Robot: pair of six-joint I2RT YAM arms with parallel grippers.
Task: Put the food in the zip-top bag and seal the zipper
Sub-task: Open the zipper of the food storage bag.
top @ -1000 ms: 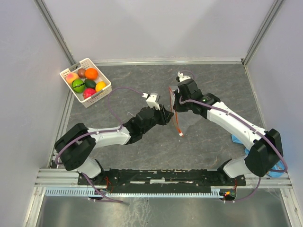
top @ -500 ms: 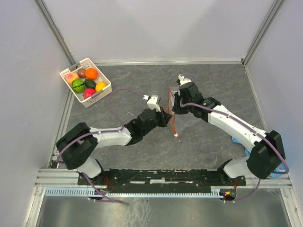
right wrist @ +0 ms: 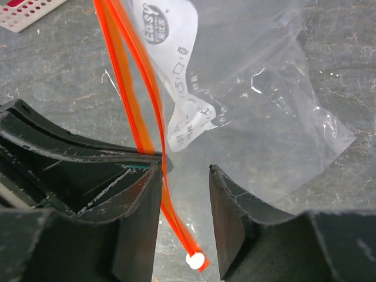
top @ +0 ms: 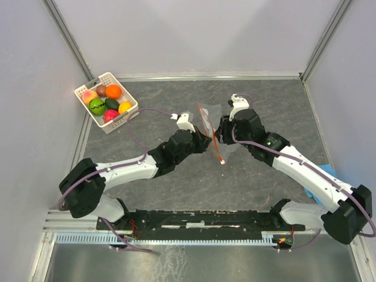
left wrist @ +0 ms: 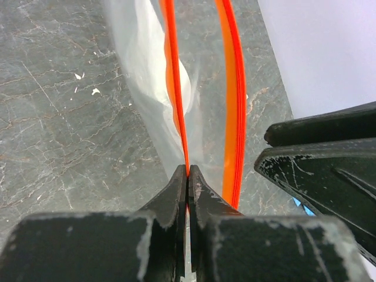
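Observation:
The bag's opening is too narrow for the food, so my right gripper needs to pinch the free orange edge [right wrist: 156, 100] and pull it away from my left gripper.
The food [top: 107, 100], several small toy fruits, lies in the white basket [top: 130, 113] at the back left. The clear zip-top bag [top: 212, 114] hangs at mid-table between the arms, its white label showing in the right wrist view [right wrist: 176, 120]. My left gripper [top: 205, 140] [left wrist: 188, 171] is shut on one lip of the orange zipper [left wrist: 174, 88]; the other lip [left wrist: 235, 111] stands apart. My right gripper [top: 222, 128] [right wrist: 185, 170] is open, and the zipper strip [right wrist: 132, 76] runs down between its jaws, close to the left finger. The white slider [right wrist: 194, 260] hangs at the strip's end.
A blue cloth [top: 328, 171] lies at the right edge behind my right arm. The basket's corner [right wrist: 26, 13] shows in the right wrist view. Grey walls close in the table on three sides.
The zipper strip has tilted, its top end now leaning left. My right arm has swung to the right. My left gripper has closed on its lip of the zipper and moved slightly up.

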